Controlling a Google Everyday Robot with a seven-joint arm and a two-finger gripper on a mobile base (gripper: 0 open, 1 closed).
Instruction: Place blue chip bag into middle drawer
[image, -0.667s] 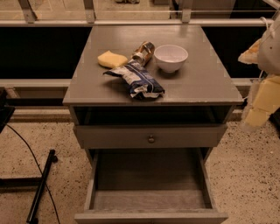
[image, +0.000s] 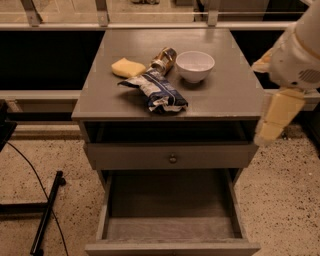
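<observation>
The blue chip bag lies by the front edge of the grey cabinet top. Next, my gripper closes on the near end (image: 171, 99) of the blue chip bag.
The blue chip bag (image: 156, 91) lies crumpled on the grey cabinet top (image: 225, 95), in front of the metal can and left of the white bowl. The middle drawer (image: 170, 225) is pulled out below, its grey board floor bare. My gripper (image: 274, 119) hangs off the cabinet's right side, level with the top's front edge, well to the right of the bag and holding nothing. The arm's white body (image: 297, 55) is above it.
A yellow sponge (image: 127, 67), a metal can (image: 163, 59) on its side and a white bowl (image: 195, 65) sit behind the bag. A shut drawer front with a small knob (image: 172, 159) is above the open drawer. A black stand and cable (image: 47, 210) lie on the floor at left.
My gripper and arm have moved left, closer to the cabinet's right side. The bag, the other objects and the drawer have not moved.
</observation>
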